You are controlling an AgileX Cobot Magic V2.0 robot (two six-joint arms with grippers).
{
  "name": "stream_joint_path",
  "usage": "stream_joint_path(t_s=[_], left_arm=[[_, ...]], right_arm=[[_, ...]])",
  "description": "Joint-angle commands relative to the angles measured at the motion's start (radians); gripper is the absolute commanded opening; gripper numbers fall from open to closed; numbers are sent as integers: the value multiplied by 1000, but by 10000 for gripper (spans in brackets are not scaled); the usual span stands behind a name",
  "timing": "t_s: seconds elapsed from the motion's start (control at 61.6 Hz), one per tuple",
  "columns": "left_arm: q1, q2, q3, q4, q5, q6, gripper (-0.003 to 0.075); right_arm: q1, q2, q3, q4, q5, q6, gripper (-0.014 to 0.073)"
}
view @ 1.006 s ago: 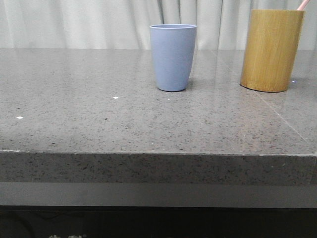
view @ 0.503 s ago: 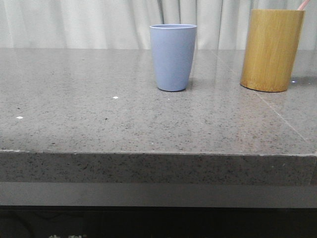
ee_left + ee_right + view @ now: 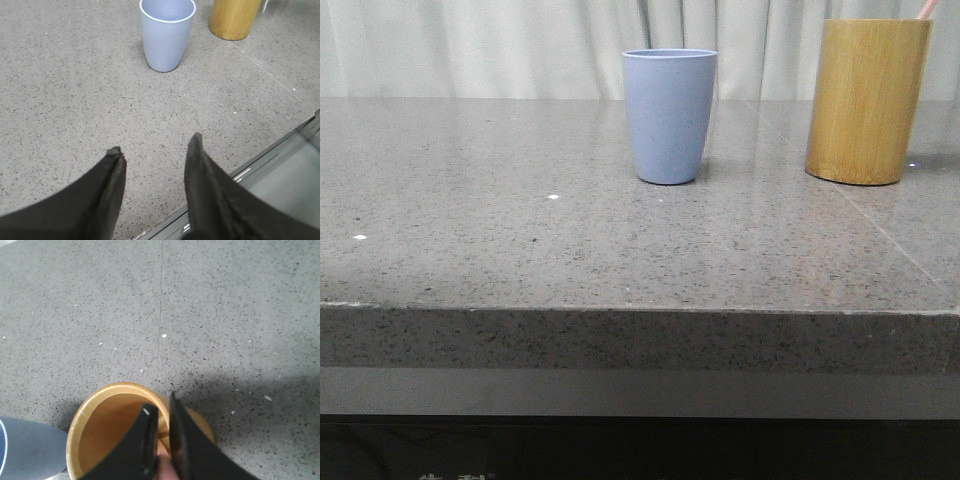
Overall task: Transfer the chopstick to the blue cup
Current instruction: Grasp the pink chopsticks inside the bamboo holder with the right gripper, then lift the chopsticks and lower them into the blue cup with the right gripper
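The robot's right gripper needs to let go of the chopstick inside the blue cup, so it leans against the rim point(image 3: 701, 52) point(image 3: 4, 446) nearest the wooden holder.
The blue cup point(image 3: 670, 115) stands upright at the middle back of the table, and it is empty in the left wrist view point(image 3: 166, 35). To its right stands a yellow-brown wooden holder point(image 3: 867, 100). The pale pink chopstick point(image 3: 926, 8) pokes out above the holder's rim. Directly over the holder point(image 3: 100, 430), my right gripper point(image 3: 161, 402) is shut on the chopstick point(image 3: 164, 457), which shows pink between the jaws. My left gripper point(image 3: 156, 144) is open and holds nothing, low over the table near its front edge, with the cup some way ahead of it.
The grey speckled stone table point(image 3: 520, 250) has a front edge with a metal rail point(image 3: 280, 170) below it, close to my left gripper. White curtains hang behind the table. The blue cup's side point(image 3: 20, 450) shows next to the holder.
The pink chopstick tip above the holder has shifted slightly to the left. The cup and the holder have not moved.
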Motion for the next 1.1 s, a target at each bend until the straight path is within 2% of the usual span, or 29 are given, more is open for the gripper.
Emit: stream_joint_path(t_s=[0.0,0.26,0.422,0.601,0.731,0.877,0.974,1.088], left_arm=[[-6,-6,-29,-11,-74,-11,296],[-6,-6,-29,-11,-66,-11,296],[-6,-6,-29,-11,-66,-11,296],[-6,-6,-29,-11,-66,-11,296],[-6,-6,-29,-11,-66,-11,296],[-6,-6,-29,-11,-66,-11,296],[-6,-6,-29,-11,-66,-11,296],[-6,-6,-29,-11,-66,-11,296]], right_arm=[[-8,-42,-35,9,-31,-24,-59],[-8,-115,-57,-15,-18,-105,-69],[-8,-184,-157,-108,48,-111,-68],[12,-274,-282,-117,91,-140,-68],[108,-335,-302,-115,69,-176,-68],[309,-331,-287,-115,34,-242,-68],[447,-306,-249,-129,-41,-271,-68],[524,-261,-213,-187,-122,-272,-68]])
